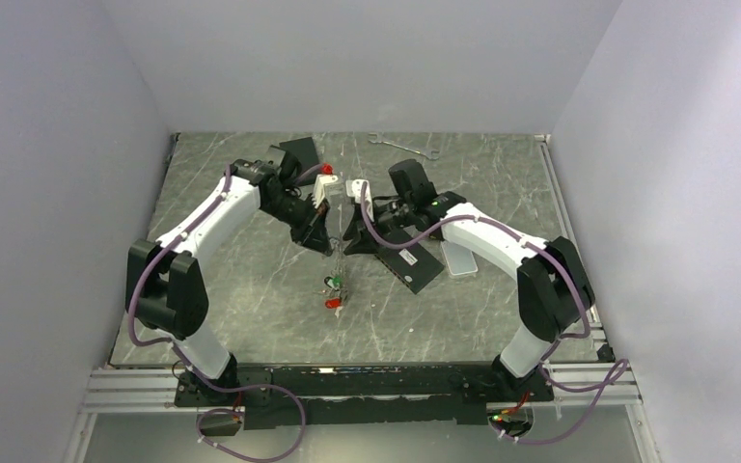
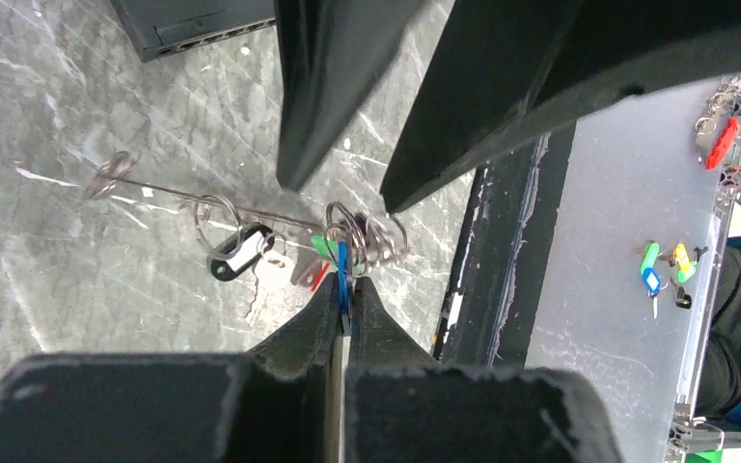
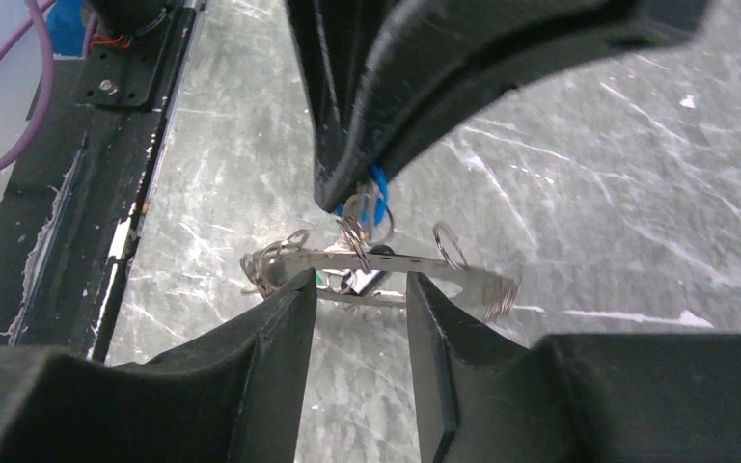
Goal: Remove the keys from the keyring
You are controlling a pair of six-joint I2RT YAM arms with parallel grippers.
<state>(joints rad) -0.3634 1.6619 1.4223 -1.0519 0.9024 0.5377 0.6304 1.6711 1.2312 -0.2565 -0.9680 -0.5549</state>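
Observation:
The flat piece of the keyring lies crosswise to my right gripper's fingers, so that gripper should line up with it and pinch the small split ring [image 3: 354, 241] under the blue key.
My left gripper [image 2: 344, 286] is shut on the blue key [image 2: 343, 265], which hangs on the keyring [image 2: 183, 193]. The ring is seen edge-on as a thin grey wire with small split rings. A dark-tagged key [image 2: 236, 254], a silver key [image 2: 264, 280] and green and red tags hang from it. My right gripper [image 3: 362, 280] is open, its fingertips [image 3: 301, 289] at the ring's flat band [image 3: 444, 272], one on either side of the middle stretch. In the top view both grippers [image 1: 326, 241] [image 1: 350, 236] meet at mid-table above the bunch of keys [image 1: 335, 286].
A flat black box [image 1: 415, 262] and a white block [image 1: 460, 258] lie under the right arm. A second black box [image 1: 301, 152] and a silver wrench [image 1: 403, 147] lie at the back. The black base rail [image 2: 502, 251] runs along the near edge.

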